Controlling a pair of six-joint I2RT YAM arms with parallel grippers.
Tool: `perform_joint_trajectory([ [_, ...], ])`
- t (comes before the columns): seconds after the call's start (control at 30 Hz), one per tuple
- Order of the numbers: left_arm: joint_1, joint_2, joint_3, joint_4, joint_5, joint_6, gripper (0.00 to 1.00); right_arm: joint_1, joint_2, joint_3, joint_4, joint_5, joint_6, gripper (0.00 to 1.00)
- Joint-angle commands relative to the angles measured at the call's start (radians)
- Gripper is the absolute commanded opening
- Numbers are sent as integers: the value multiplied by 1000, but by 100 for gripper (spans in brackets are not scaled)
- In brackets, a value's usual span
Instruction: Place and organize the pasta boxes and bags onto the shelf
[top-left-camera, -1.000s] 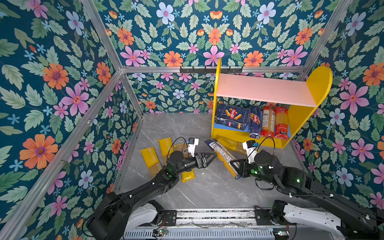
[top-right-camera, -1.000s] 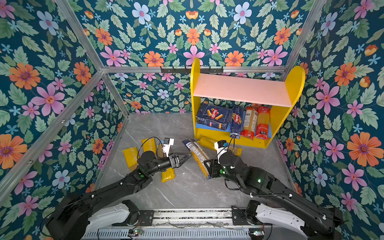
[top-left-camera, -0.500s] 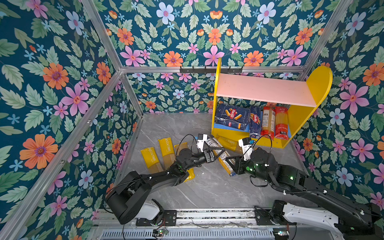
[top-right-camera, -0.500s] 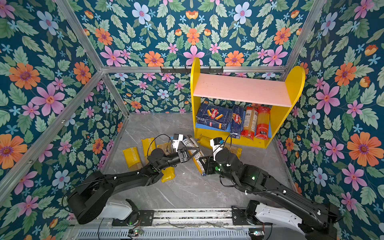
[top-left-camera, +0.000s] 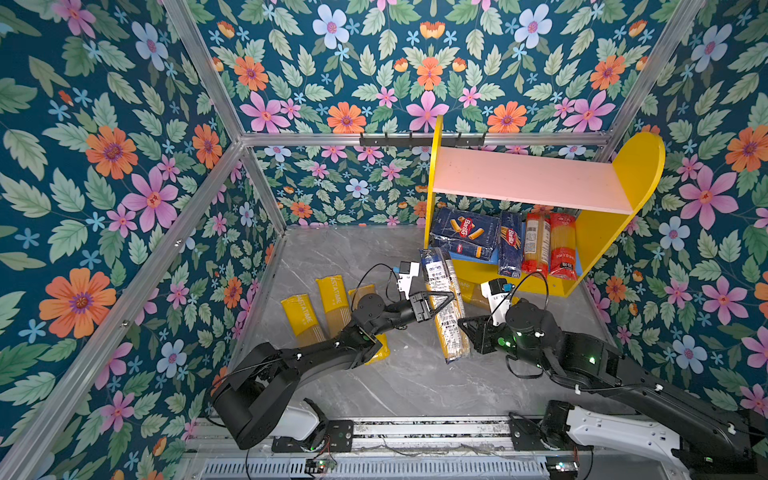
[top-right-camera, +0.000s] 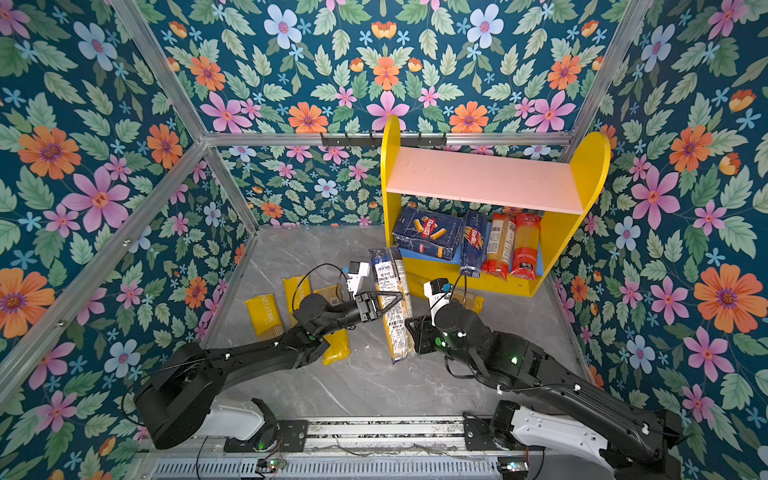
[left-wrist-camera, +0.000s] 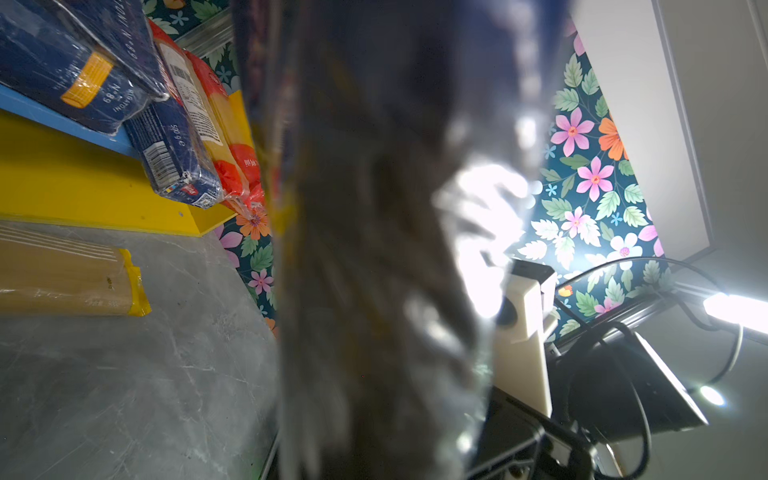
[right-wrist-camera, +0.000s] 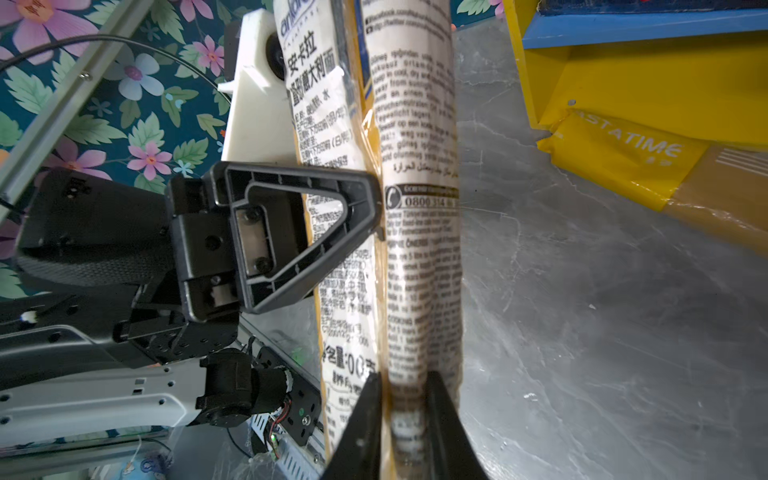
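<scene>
Next, my right gripper opens and grasps the bag's full width (top-left-camera: 453, 342) before my left gripper opens, because it pinches only a fold at the spaghetti bag's near end.
A long clear spaghetti bag (top-left-camera: 444, 291) with a white label and dark blue end hangs above the floor, blue end towards the shelf (top-left-camera: 528, 183). My left gripper (top-left-camera: 444, 300) is shut on its middle. My right gripper (right-wrist-camera: 403, 415) is shut on its near end, with one finger (right-wrist-camera: 365, 415) on each side of a fold. The same bag (left-wrist-camera: 374, 249) blurs and fills the left wrist view, hiding those jaws. On the blue lower board stand the wide pasta box (top-left-camera: 465, 232), the narrow one (top-left-camera: 510, 245) and two red-ended bags (top-left-camera: 548, 245).
Yellow-ended bags lie on the grey floor at the left (top-left-camera: 301, 320) (top-left-camera: 332, 303). Another (top-left-camera: 376, 353) lies partly under my left arm, and one (top-left-camera: 469, 289) lies at the shelf's yellow base. Floral walls close in three sides.
My left gripper has reached right to the white-label bag and shut on it. The bag, held by my right gripper, has risen and swung to point more towards the shelf.
</scene>
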Motion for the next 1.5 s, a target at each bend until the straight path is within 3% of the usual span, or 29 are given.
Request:
perform_joint_trajectory([
  [0.0,1,-25,28,-29,-3,61,0,5,-55,-9,100,-26,-4,45],
  [0.07,1,-43,38,-59,-5,73,0,6,-87,-17,88,-26,-4,58],
  [0.2,0,-63,68,-107,-8,85,0,5,-108,-33,71,-33,5,73],
  [0.67,0,-68,296,-338,30,154,0,12,-78,-28,100,-76,-32,76],
  [1.13,0,-60,333,-362,44,143,0,11,55,53,89,-62,-79,75],
  [1.2,0,-55,347,-373,49,148,0,12,78,68,77,-55,-81,73],
  [1.33,1,-60,360,-409,48,172,0,11,100,92,56,-44,-81,38],
  [1.43,-1,-67,388,-522,28,233,0,12,102,101,47,-44,-86,24],
  [1.47,-1,-69,403,-582,15,266,8,11,103,104,42,-41,-88,21],
])
